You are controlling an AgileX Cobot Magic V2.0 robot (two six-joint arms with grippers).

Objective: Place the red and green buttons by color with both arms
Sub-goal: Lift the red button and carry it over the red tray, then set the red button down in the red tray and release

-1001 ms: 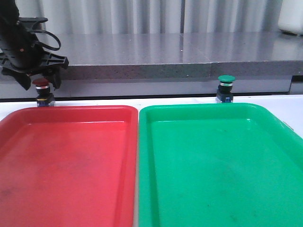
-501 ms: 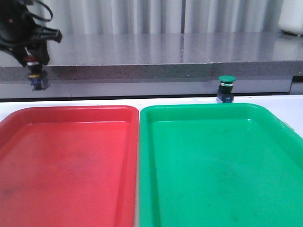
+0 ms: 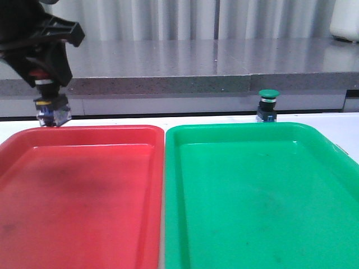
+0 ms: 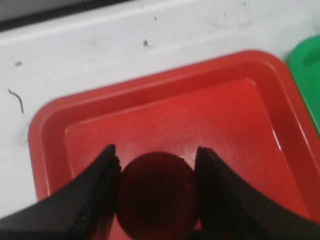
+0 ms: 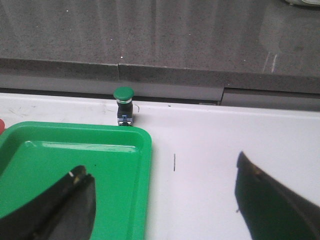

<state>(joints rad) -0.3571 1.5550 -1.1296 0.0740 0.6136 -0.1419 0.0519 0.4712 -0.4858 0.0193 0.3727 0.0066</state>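
Observation:
I should let go of the red button upright with my left gripper on the red tray's bottom, well in from the red tray's far rim [image 3: 60,197].
My left gripper [image 3: 46,75] is shut on the red button [image 3: 49,105], holding it by its dark red cap above the far left corner of the red tray [image 3: 78,190]. In the left wrist view the cap [image 4: 157,192] fills the gap between the fingers [image 4: 95,190], with the red tray [image 4: 165,115] below. The green button [image 3: 267,105] stands upright on the white table behind the green tray [image 3: 263,196]. In the right wrist view it [image 5: 123,104] stands beyond the tray's far corner. My right gripper [image 5: 162,192] is open and empty over the green tray's [image 5: 75,175] right edge.
A grey stone ledge [image 3: 196,73] runs along the back, close behind both buttons. The two trays lie side by side and take up most of the near table. White table surface [image 5: 210,145] shows to the right of the green tray.
My left gripper lifted the red button off the table behind the red tray, then came toward the camera with it, over the tray's far edge. The green button stayed put.

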